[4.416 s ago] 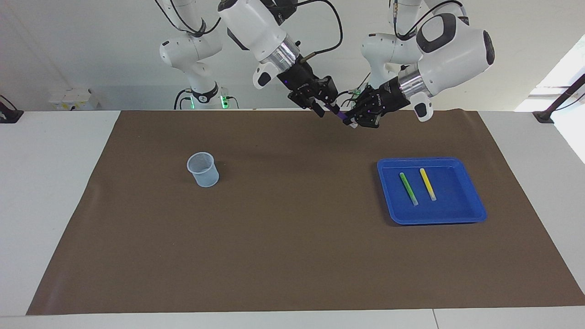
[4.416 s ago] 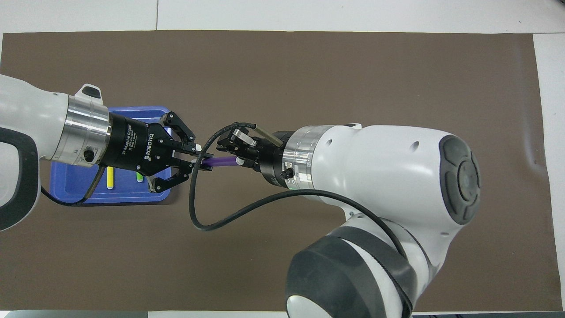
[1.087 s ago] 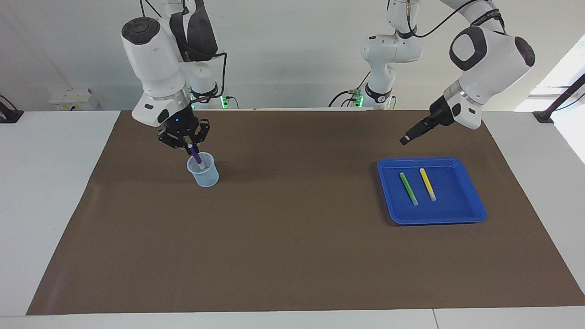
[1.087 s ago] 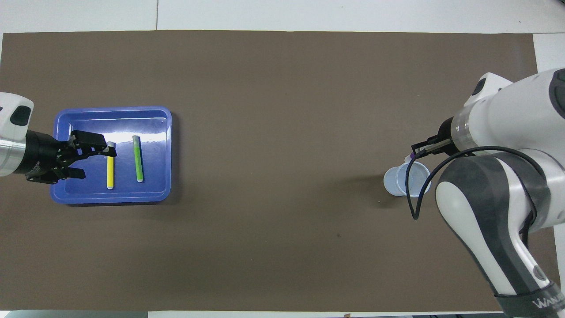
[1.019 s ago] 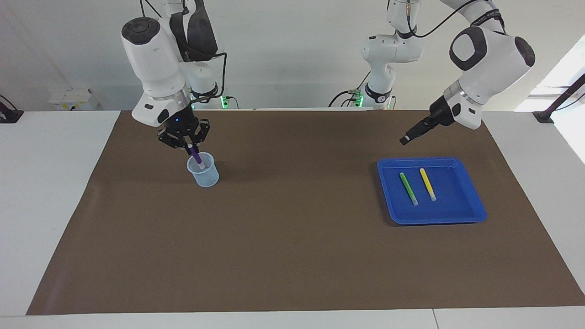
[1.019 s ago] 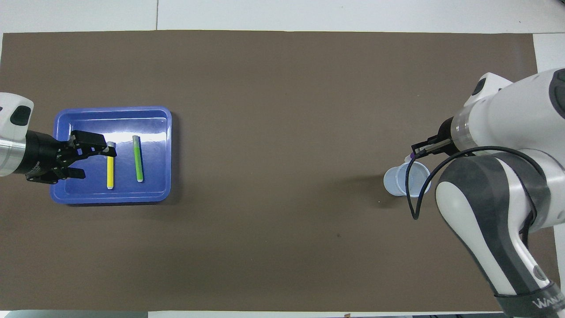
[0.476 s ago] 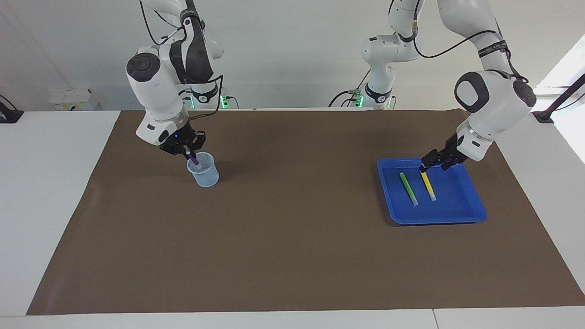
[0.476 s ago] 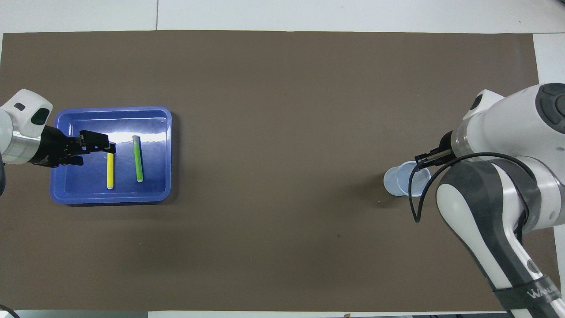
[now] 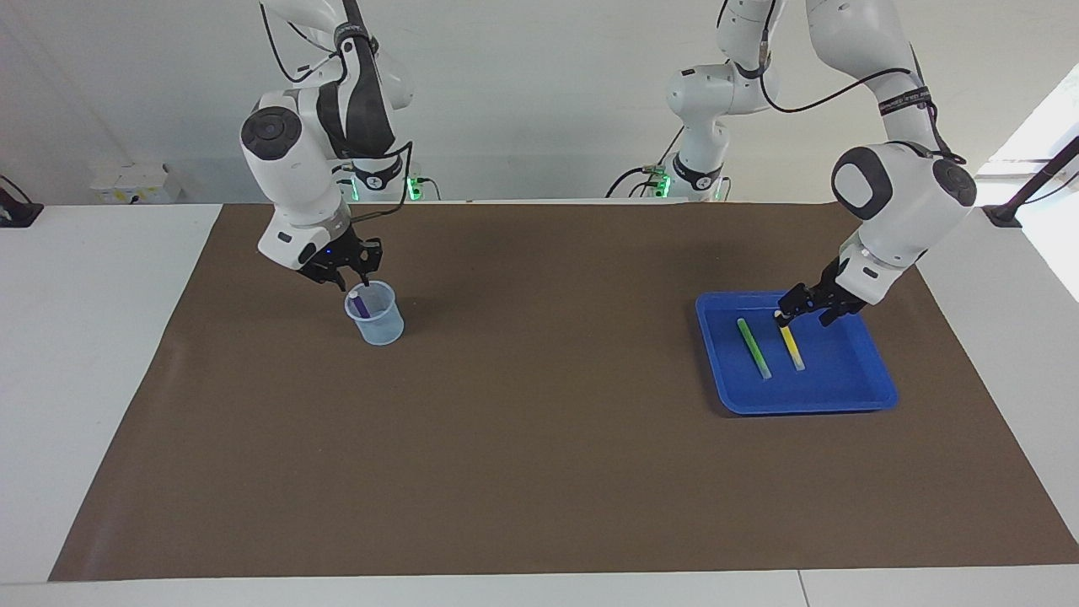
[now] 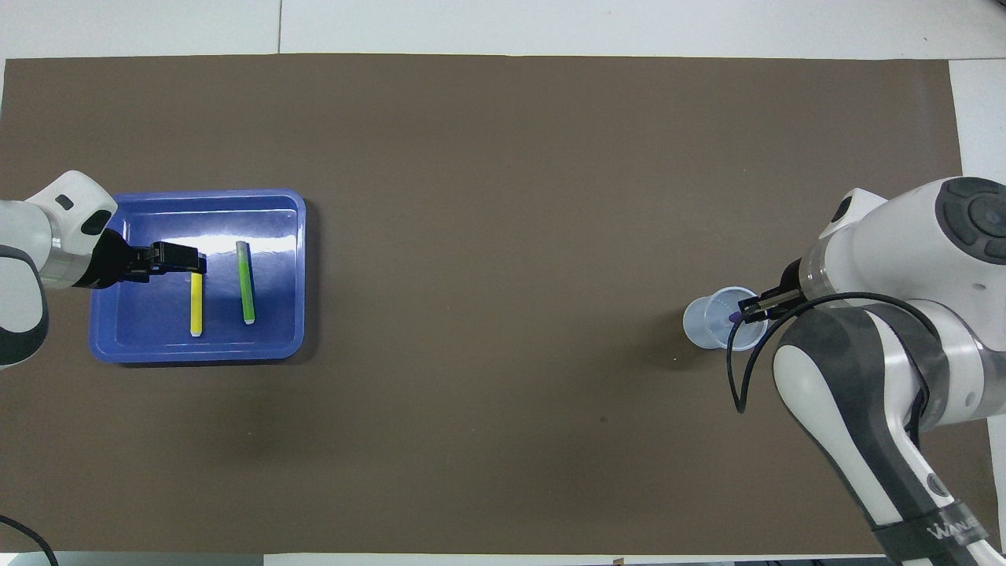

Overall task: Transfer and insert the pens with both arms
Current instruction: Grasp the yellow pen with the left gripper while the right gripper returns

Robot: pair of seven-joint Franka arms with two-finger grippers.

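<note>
The end of the yellow pen point(image 10: 197, 270) under my left gripper's fingers, beside the green pen in the blue tray, should be gripped next by that gripper.
The purple pen point(image 9: 360, 304) stands tilted inside the clear plastic cup point(image 9: 379, 324), its pale end up. My right gripper point(image 9: 352, 282) hangs just over the cup's rim, open, with the pen below its fingertips. From overhead, the purple pen point(image 10: 734, 317) shows in the cup point(image 10: 703, 322) under the right gripper point(image 10: 750, 310). The green pen point(image 9: 753, 346) and yellow pen point(image 9: 791, 346) lie side by side in the blue tray point(image 9: 843, 396). My left gripper point(image 9: 797, 316) is still above the tray, open, over the yellow pen's end farther from the robots.
A brown mat point(image 9: 539, 455) covers the table between the cup at the right arm's end and the tray at the left arm's end. White table point(image 9: 84, 379) shows around the mat.
The right gripper has let go of the purple pen, which now rests lower in the cup. The left gripper has come down above the tray toward the yellow pen's end.
</note>
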